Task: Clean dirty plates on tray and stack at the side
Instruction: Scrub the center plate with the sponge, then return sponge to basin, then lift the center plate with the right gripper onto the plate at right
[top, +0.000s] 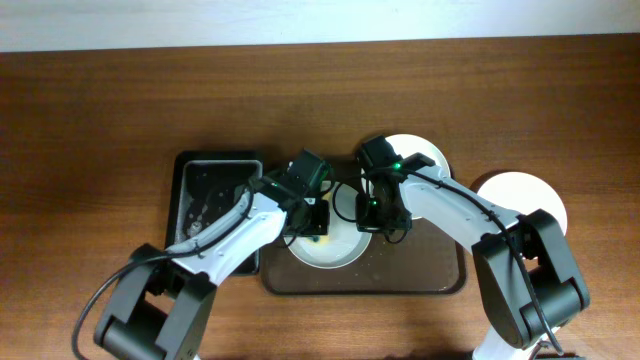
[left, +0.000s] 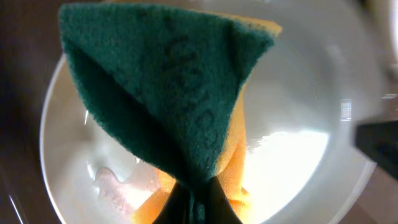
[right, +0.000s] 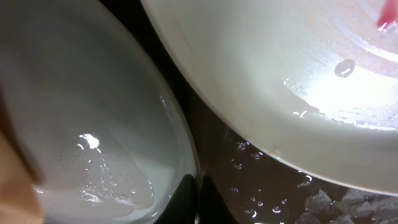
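Note:
The sponge, now pressed onto the greenish-white plate, will be let go by my left gripper inside the black sponge container (top: 238, 213), along the container's side nearest the tray.
The dark brown tray (top: 400, 282) holds two plates. The greenish-white plate (top: 330, 255) lies at its left; in the left wrist view (left: 298, 155) it is wet with a pink smear. My left gripper (top: 316, 216) is shut on a green and yellow sponge (left: 180, 93) pressed onto this plate. My right gripper (top: 374, 214) is shut on this plate's right rim (right: 186, 155), with its fingertips (right: 198, 190) pinching the edge. A white plate (top: 420, 152) sits at the tray's far right; in the right wrist view (right: 280, 74) it shows a red smear. A third white plate (top: 525, 195) lies on the table right of the tray.
A black sponge container (top: 205, 175) stands left of the tray, partly under my left arm. Water drops and foam lie on the tray floor (right: 249, 180) between the two plates. The wooden table (top: 100, 120) spreads around.

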